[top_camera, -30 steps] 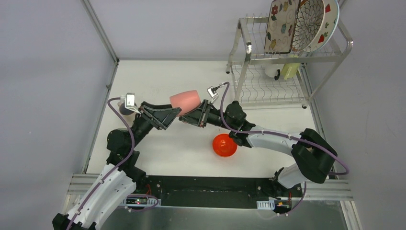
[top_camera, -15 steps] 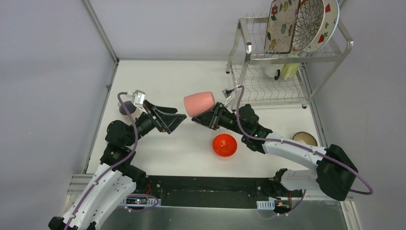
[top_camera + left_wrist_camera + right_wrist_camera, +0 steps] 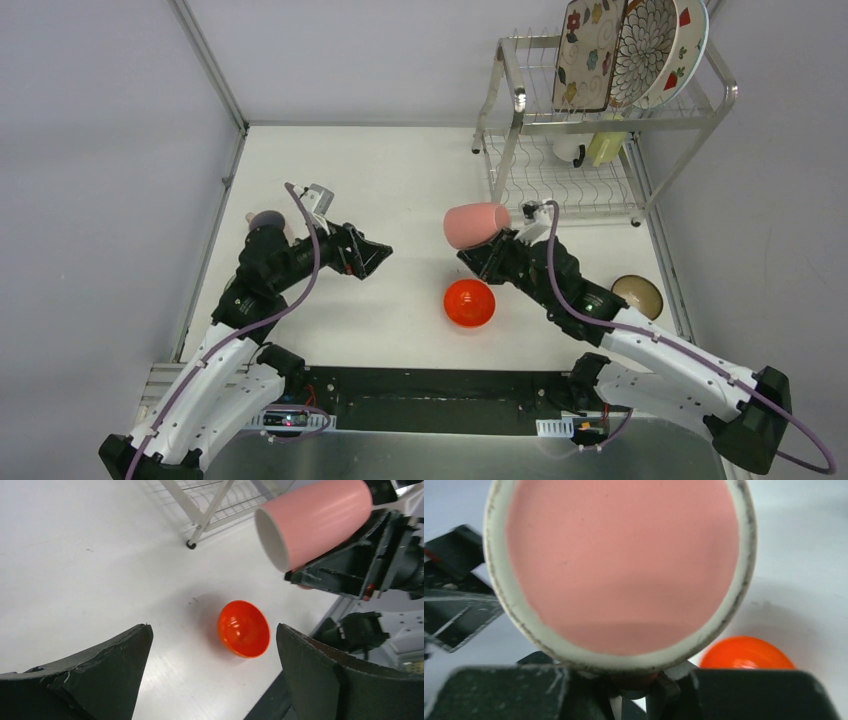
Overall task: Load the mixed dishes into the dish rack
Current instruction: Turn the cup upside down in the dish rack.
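Next, my right gripper lets go of the pink cup on the rack's lower shelf [image 3: 561, 168], in front of the white cup.
My right gripper [image 3: 487, 250] is shut on the pink cup [image 3: 476, 224], which lies on its side in the air in front of the dish rack [image 3: 520, 100]. The cup's pink base [image 3: 624, 565] fills the right wrist view. My left gripper [image 3: 378, 256] hangs open and empty left of it, its jaws wide apart, and a red-orange bowl [image 3: 243, 628] lies on the table beyond them. That bowl [image 3: 469, 302] sits below the cup. The rack's upper shelf holds a floral rectangular plate [image 3: 588, 55], a brown-petal plate [image 3: 645, 50] and a strawberry plate [image 3: 688, 45].
A white cup [image 3: 568, 150] and a yellow cup [image 3: 605, 147] sit on the rack's lower shelf. A pale bowl [image 3: 637, 292] lies near the table's right edge. A dark dish [image 3: 264, 218] shows behind my left arm. Grey walls close in both sides.
My left gripper has stayed wide open and shifted slightly to the right, as the pink cup moved away. My right arm has carried the cup rightward, closer to the rack.
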You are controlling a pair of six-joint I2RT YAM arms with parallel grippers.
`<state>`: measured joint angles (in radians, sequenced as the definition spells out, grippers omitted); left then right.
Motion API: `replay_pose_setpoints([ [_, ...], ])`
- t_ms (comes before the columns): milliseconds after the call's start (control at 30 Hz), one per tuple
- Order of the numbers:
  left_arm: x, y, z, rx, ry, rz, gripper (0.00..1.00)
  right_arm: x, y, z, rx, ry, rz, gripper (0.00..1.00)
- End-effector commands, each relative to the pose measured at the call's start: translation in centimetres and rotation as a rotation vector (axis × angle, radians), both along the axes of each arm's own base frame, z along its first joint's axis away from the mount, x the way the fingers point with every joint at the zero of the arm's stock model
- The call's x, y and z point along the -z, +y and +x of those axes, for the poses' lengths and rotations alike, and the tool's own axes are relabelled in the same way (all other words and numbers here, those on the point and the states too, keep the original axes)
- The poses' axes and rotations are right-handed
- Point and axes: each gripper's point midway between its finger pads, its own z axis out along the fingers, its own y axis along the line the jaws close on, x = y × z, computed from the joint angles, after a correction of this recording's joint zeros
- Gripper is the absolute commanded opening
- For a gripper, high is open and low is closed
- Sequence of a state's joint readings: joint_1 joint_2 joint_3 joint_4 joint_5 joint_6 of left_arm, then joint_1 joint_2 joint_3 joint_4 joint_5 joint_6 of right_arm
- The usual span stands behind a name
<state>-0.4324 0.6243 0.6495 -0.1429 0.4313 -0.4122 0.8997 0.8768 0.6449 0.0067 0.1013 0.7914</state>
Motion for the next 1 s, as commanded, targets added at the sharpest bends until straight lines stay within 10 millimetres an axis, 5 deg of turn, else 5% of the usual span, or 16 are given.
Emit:
replay_pose_setpoints([
  [0, 0.7, 1.9, 1.6, -0.092, -0.068, 0.169, 0.99, -0.9, -5.9, 1.9, 0.251, -0.059, -0.16, 0.0],
  [133, 1.9, 3.4, 2.5, -0.142, -0.105, 0.304, 0.99, -0.8, -9.1, 2.3, 0.357, -0.092, -0.248, 0.0],
  [367, 5.2, 4.5, 2.7, -0.172, -0.09, 0.393, 0.99, -1.7, -10.8, 3.3, 0.415, -0.163, -0.36, 0.0],
  [700, 5.3, 4.6, 2.9, -0.181, -0.078, 0.401, 0.99, -0.8, -13.4, 6.3, 0.52, -0.242, -0.634, 0.0],
  [967, 5.1, 4.8, 2.8, -0.183, -0.092, 0.407, 0.99, 0.9, -14.8, 9.3, 0.544, -0.2, -0.685, 0.0],
])
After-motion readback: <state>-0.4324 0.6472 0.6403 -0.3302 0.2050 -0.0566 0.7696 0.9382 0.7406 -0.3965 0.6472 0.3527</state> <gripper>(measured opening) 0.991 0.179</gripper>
